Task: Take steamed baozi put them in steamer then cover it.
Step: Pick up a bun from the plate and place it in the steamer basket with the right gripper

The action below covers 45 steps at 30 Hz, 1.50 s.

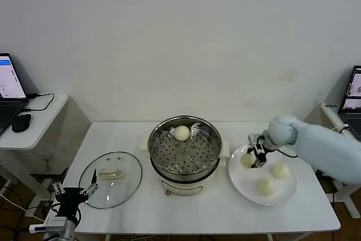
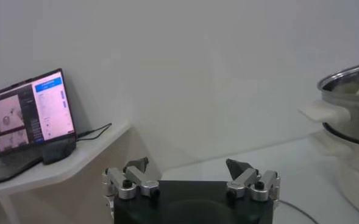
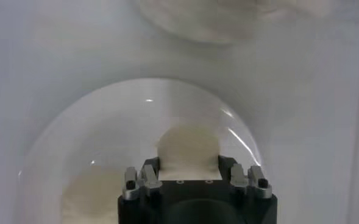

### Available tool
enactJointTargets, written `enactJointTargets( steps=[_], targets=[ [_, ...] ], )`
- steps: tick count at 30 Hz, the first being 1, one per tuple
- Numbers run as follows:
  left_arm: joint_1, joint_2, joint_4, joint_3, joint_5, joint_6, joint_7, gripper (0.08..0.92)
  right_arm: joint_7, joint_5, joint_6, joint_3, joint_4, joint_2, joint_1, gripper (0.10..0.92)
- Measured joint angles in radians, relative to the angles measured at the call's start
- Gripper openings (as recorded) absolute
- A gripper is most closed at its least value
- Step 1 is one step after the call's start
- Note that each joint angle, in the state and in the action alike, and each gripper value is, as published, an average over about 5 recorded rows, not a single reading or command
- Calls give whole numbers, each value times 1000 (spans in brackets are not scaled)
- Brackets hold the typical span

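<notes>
The robot's right gripper will put the baozi down on the perforated tray (image 1: pixel 167 147) beside the steamer's lone baozi, toward the glass lid.
The steamer (image 1: pixel 152 146) stands mid-table with one baozi (image 1: pixel 181 133) on the far side of its perforated tray. Three baozi lie on a white plate (image 1: pixel 242 183) to its right. My right gripper (image 1: pixel 258 156) is down at the plate's near-steamer side, fingers pressed on both sides of the leftmost baozi (image 1: pixel 246 160), which fills the gap in the right wrist view (image 3: pixel 187 146). The other two (image 1: pixel 280 170) (image 1: pixel 265 187) lie free. My left gripper (image 1: pixel 87 189) is open and empty, parked high by the glass lid (image 1: pixel 111 180).
The glass lid lies flat on the table left of the steamer. A side table with a laptop (image 1: pixel 8 83) and mouse (image 1: pixel 21 122) stands far left. Another laptop (image 1: pixel 352 97) is far right. The steamer's rim shows in the left wrist view (image 2: pixel 350 91).
</notes>
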Motion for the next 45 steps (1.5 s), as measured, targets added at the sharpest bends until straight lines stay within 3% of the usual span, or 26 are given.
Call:
enactJointTargets(
  steps=[9, 21, 34, 45],
  targets=[
    [-12, 5, -2, 13, -2, 1, 0, 823, 6, 181, -61, -131, 95, 11, 284, 602],
    [-22, 3, 2, 4, -12, 0, 0, 823, 72, 414, -186, -239, 121, 220, 445, 611],
    [-26, -4, -5, -7, -13, 0, -1, 823, 127, 495, -275, -261, 4, 494, 385, 611],
    [-30, -5, -9, -12, -16, 1, -1, 823, 168, 501, -311, -270, -94, 632, 296, 611]
  ],
)
